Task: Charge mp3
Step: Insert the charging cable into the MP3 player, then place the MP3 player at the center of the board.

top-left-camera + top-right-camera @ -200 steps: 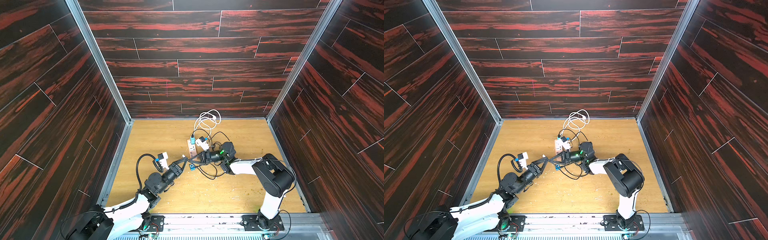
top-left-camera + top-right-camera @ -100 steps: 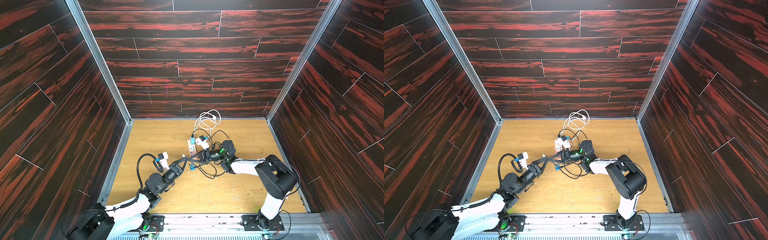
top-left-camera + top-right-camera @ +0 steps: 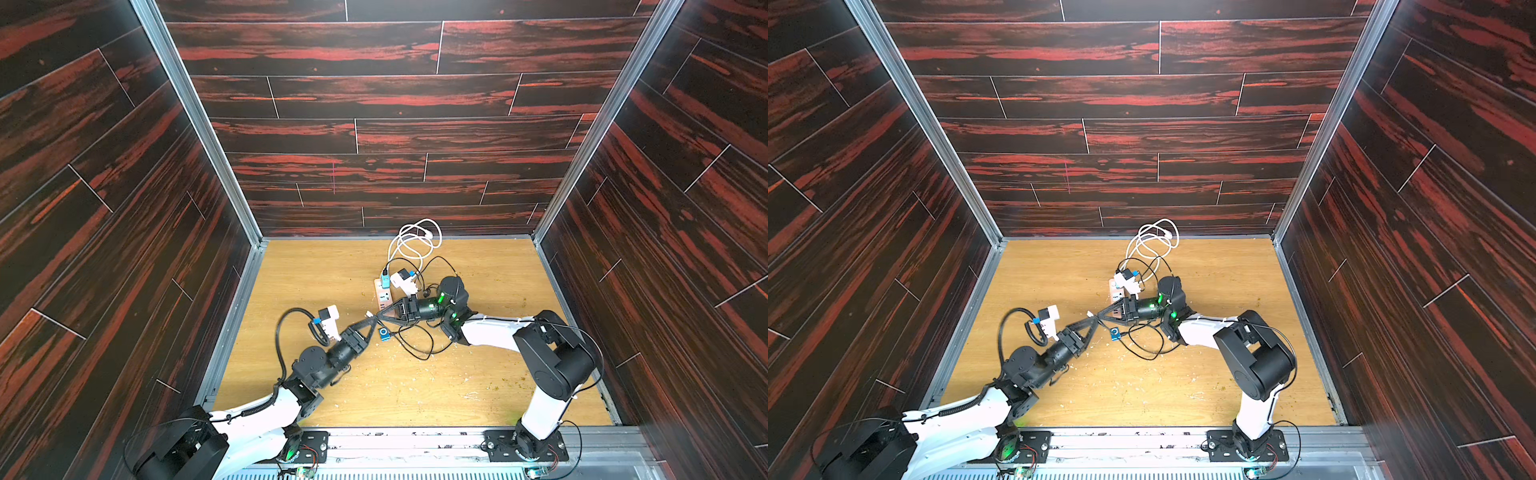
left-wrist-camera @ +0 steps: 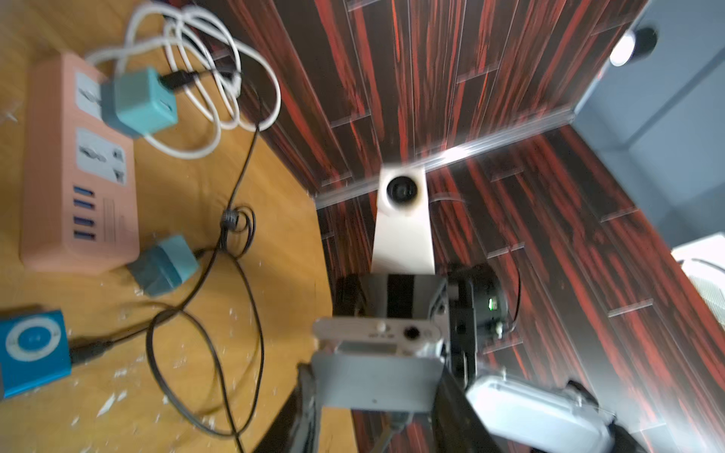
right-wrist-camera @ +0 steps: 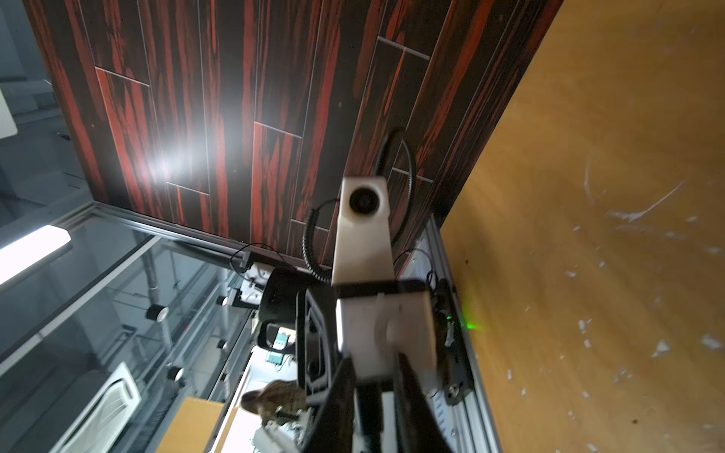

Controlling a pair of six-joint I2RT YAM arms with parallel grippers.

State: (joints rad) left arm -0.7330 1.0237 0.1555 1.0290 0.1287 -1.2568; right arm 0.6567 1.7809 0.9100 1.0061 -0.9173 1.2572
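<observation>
Next, my left gripper lets go of the silver mp3 on the wooden table (image 3: 365,353) just in front of the blue mp3.
A silver mp3 (image 4: 376,376) with a round jack on its edge is held off the table, my left gripper (image 4: 376,386) shut on it. In both top views the left gripper (image 3: 371,322) (image 3: 1094,319) meets my right gripper (image 3: 380,318) (image 3: 1100,316) tip to tip. In the right wrist view the mp3 (image 5: 386,333) sits just past the right gripper (image 5: 372,362), whose jaws stand slightly apart with a dark strip between them. A blue square mp3 (image 3: 384,333) (image 4: 33,353) lies on the table below with a black cable (image 4: 204,353) plugged in.
A pink power strip (image 3: 384,295) (image 4: 78,176) lies behind the grippers with a teal charger (image 4: 137,102) plugged in. Another teal adapter (image 4: 164,266) lies beside it. A white cable coil (image 3: 415,241) rests by the back wall. Black cable loops (image 3: 415,345) lie under the right arm.
The right arm has crept slightly towards the left gripper. The left arm and the things on the table have not visibly moved.
</observation>
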